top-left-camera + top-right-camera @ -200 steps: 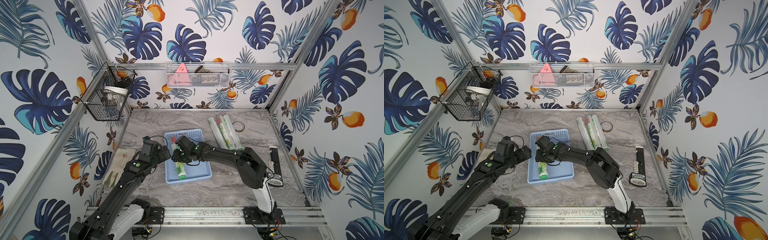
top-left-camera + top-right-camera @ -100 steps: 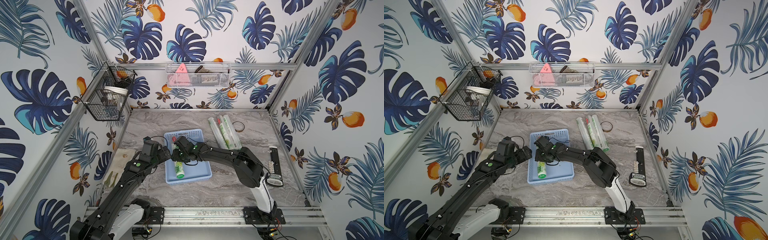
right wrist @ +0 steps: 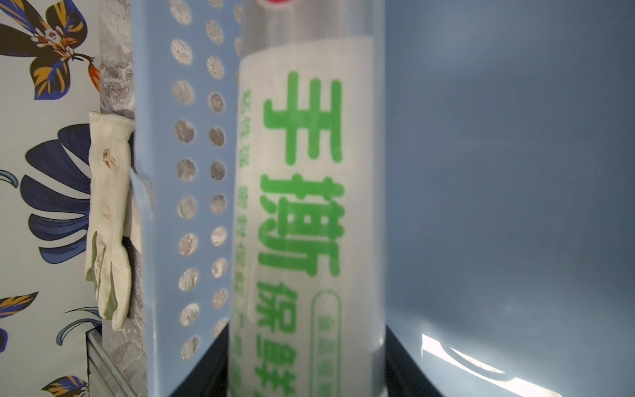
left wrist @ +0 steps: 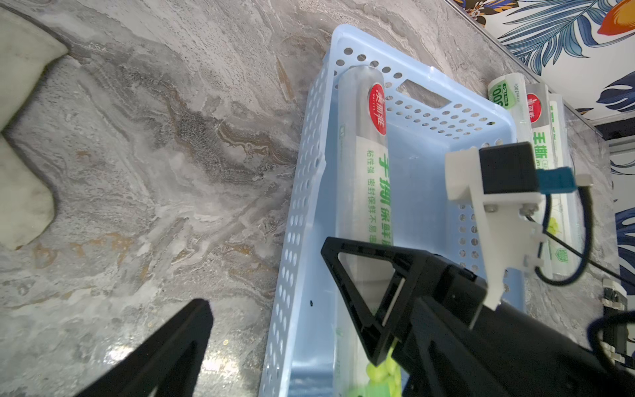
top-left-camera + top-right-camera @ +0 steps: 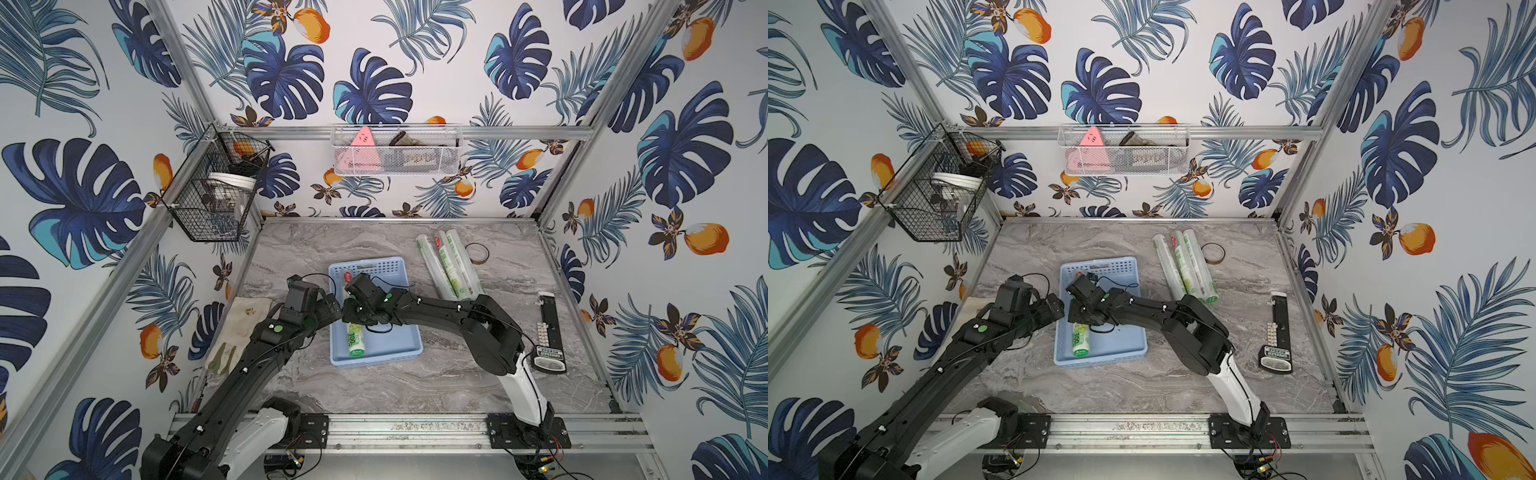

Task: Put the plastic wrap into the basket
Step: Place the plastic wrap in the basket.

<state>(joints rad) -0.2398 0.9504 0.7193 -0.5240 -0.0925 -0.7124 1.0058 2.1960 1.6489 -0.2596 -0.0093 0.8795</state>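
Note:
Next, my right gripper lets go of the roll on the basket's bottom, snug against the basket's perforated side point(image 5: 342, 318) point(image 3: 287, 354) nearest the glove.
The light-blue basket point(image 5: 395, 345) point(image 5: 1121, 345) sits mid-table. One plastic wrap roll point(image 5: 355, 343) point(image 5: 1080, 341) lies lengthwise along its left wall, red mark at the far end and "300" at the near end. My right gripper point(image 5: 353, 318) point(image 5: 1084, 320) is shut on the roll's middle; its wrist view shows the roll point(image 3: 305, 206) between the fingers point(image 3: 213, 371), beside the perforated wall point(image 3: 161, 172). My left gripper point(image 5: 330, 307) point(image 4: 309, 361) stands open at the basket's left wall, holding nothing. Three more rolls point(image 5: 449, 266) point(image 5: 1183, 266) point(image 4: 536, 137) lie side by side at the back right.
A brown tape ring point(image 5: 477, 252) lies right of the loose rolls. A black tool point(image 5: 549, 332) lies by the right wall. A dirty glove point(image 5: 237, 328) point(image 3: 110, 223) lies left of the basket. A black wire basket point(image 5: 216, 191) and a white mesh basket point(image 5: 395, 151) hang on the walls.
My right gripper has shifted the held roll slightly left, closer to the basket's left wall. The left arm has hardly moved.

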